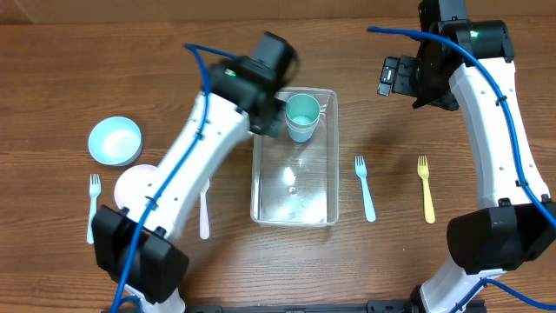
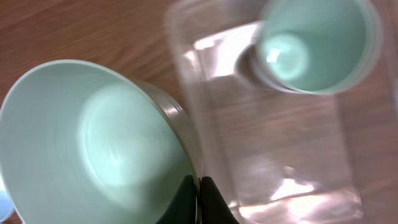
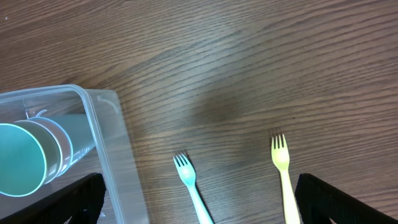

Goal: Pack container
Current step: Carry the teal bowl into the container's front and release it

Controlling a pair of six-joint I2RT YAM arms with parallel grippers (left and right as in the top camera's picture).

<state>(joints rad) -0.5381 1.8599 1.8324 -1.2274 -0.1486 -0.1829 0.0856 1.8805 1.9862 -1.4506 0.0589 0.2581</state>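
My left gripper will release the light green bowl on the container's bare bottom (image 1: 301,166) (image 2: 286,137), just nearer than the teal cup.
The clear container (image 1: 295,196) stands at the table's middle. A teal cup (image 1: 302,113) nested in a paler cup stands in its far end; it also shows in the left wrist view (image 2: 317,43) and the right wrist view (image 3: 25,158). My left gripper (image 2: 200,193) is shut on the rim of a light green bowl (image 2: 93,143), held just left of the container's wall (image 2: 205,112). In the overhead view the left gripper (image 1: 263,120) hides that light green bowl. My right gripper (image 1: 391,76) is open and empty above the table, to the container's right.
A blue fork (image 1: 365,187) and a yellow fork (image 1: 426,187) lie right of the container. A light-blue bowl (image 1: 115,141), a white bowl (image 1: 135,184), a light-blue fork (image 1: 93,204) and a white utensil (image 1: 205,213) lie on the left.
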